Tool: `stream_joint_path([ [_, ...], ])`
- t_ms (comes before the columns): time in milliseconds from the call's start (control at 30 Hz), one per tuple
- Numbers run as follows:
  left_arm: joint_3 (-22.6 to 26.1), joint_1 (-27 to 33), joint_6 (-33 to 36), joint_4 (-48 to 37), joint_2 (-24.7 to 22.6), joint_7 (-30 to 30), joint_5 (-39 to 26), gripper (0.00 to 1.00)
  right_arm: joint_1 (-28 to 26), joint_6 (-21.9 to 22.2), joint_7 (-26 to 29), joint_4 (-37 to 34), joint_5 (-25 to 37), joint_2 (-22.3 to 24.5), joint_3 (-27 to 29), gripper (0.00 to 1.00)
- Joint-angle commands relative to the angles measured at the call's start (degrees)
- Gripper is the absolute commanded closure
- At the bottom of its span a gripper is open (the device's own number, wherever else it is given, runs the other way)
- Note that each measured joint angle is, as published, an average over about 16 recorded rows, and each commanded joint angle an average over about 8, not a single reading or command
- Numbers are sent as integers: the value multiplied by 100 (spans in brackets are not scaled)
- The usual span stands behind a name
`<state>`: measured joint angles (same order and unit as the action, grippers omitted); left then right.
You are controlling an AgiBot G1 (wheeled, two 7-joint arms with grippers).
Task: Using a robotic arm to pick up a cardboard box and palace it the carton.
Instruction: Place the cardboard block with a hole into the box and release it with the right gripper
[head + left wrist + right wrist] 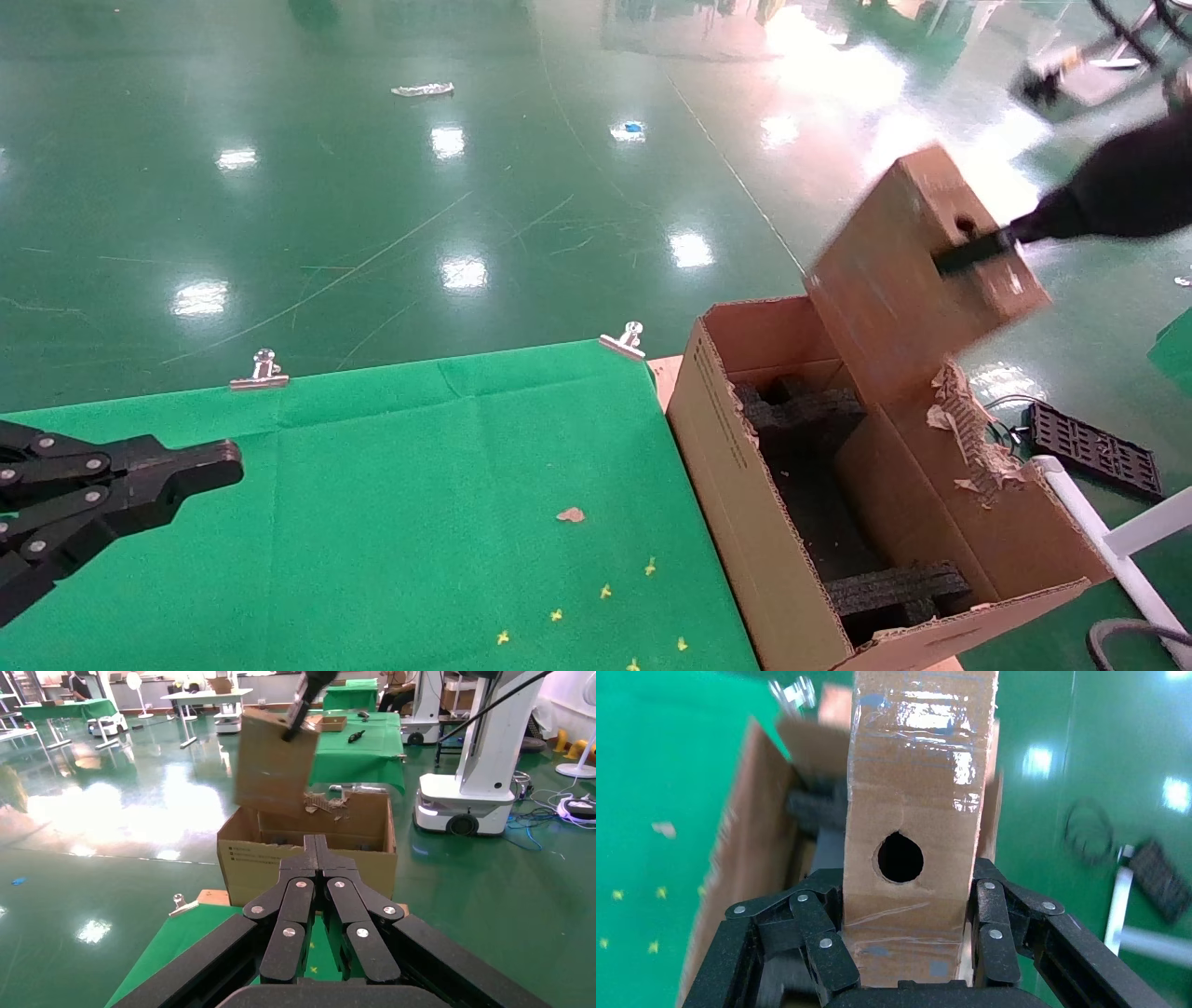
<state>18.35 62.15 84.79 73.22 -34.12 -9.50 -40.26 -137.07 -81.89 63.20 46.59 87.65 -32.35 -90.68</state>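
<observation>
The small cardboard box, now tilted above the open carton's far end, will be let go by my right gripper between the black foam pieces, against the carton's torn-edged side [873, 499].
My right gripper [973, 252] is shut on the small cardboard box [917, 270] and holds it tilted in the air above the far end of the open carton [726, 466]. In the right wrist view the box [912, 776] sits between the two fingers of the right gripper [907, 888], round hole facing the camera, with the carton [729, 860] below. Black foam pieces [894, 587] lie inside the carton, and its right flap has a torn edge [973, 438]. My left gripper [223, 461] is shut and empty over the green cloth, far left. The left wrist view shows the left gripper [315, 839], the box [274, 762] and the carton [302, 857].
A green cloth [419, 485] covers the table, held by metal clips [261, 371] at its far edge. A cardboard scrap [570, 513] lies on it. A black plastic grid [1094, 447] and a white frame [1108, 531] lie right of the carton. Another robot base [464, 801] stands beyond.
</observation>
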Motion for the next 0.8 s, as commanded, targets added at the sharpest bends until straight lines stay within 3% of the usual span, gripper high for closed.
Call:
stream_joint_path([
  [33, 0, 0, 0, 0, 0, 0, 0, 36, 48, -99, 0, -121, 53, 80, -65, 100],
  [133, 1, 0, 0, 0, 0, 0, 1, 0, 248, -129, 47, -303, 53, 131, -151, 100],
  [800, 5, 1, -2, 0, 2, 2, 3, 0, 1559, 375, 30, -1721, 123, -453, -514, 100],
])
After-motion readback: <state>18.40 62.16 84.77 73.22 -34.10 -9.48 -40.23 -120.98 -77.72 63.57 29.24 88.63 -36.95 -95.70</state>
